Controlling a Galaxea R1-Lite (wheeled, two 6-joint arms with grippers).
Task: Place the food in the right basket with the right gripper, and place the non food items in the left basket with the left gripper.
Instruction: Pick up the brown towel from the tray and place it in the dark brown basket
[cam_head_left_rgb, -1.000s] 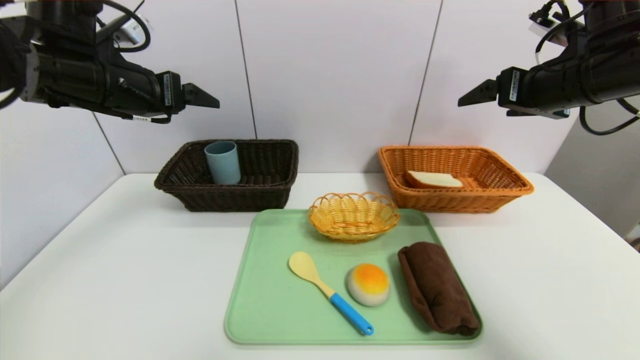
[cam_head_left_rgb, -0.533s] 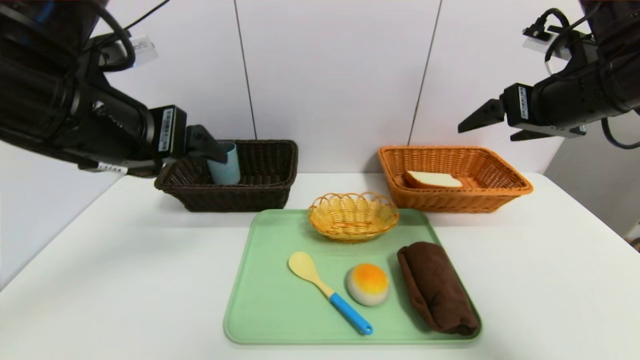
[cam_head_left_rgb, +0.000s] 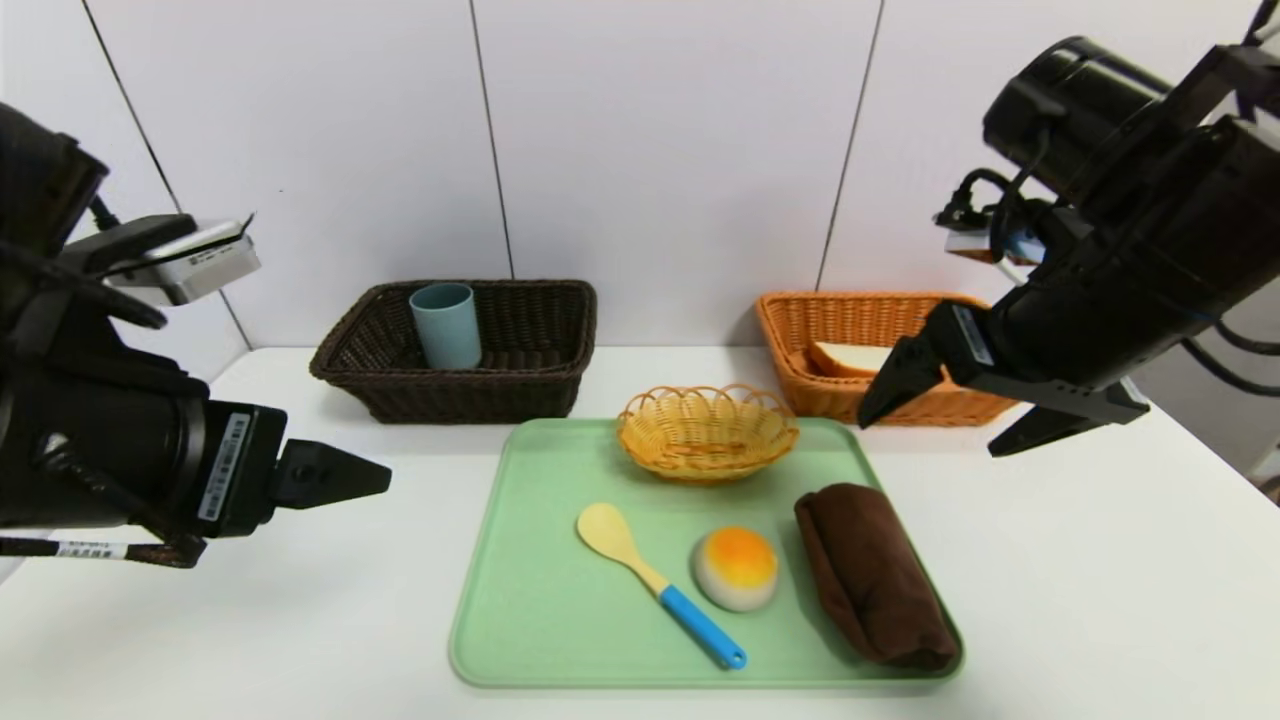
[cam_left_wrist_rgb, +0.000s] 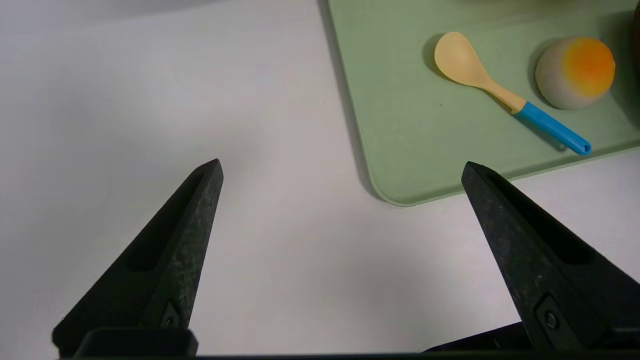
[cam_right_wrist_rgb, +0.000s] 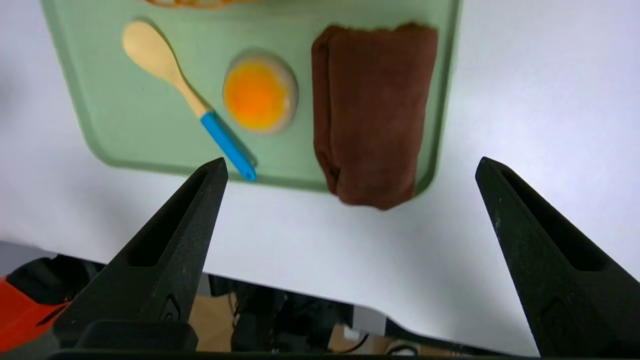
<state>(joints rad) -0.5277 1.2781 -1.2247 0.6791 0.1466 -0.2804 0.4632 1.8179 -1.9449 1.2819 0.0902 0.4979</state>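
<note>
The rolled brown towel beside the bun is next for my right gripper, which should go to it and close across the towel's middle (cam_head_left_rgb: 873, 569) (cam_right_wrist_rgb: 376, 114).
A white bun with an orange top (cam_head_left_rgb: 736, 568) lies on the green tray (cam_head_left_rgb: 520, 600) between the blue-handled wooden spoon (cam_head_left_rgb: 655, 590) and the rolled brown towel (cam_head_left_rgb: 870, 575). The grey-blue cup (cam_head_left_rgb: 446, 325) stands in the dark left basket (cam_head_left_rgb: 540, 390). A bread slice (cam_head_left_rgb: 845, 357) lies in the orange right basket (cam_head_left_rgb: 820, 405), partly hidden by my right arm. My left gripper (cam_head_left_rgb: 340, 475) hangs open and empty over bare table left of the tray. My right gripper (cam_head_left_rgb: 928, 437) is open and empty, in the air beyond the towel's far end.
A small round yellow wicker basket (cam_head_left_rgb: 707, 432) sits at the tray's far edge. The white table (cam_head_left_rgb: 250, 600) has bare room on both sides of the tray. The right wrist view shows the table's near edge (cam_right_wrist_rgb: 320, 295) past the tray.
Both arms came down from high near the back wall. The left gripper swung low to the front left of the table. The right gripper dropped in front of the orange basket.
</note>
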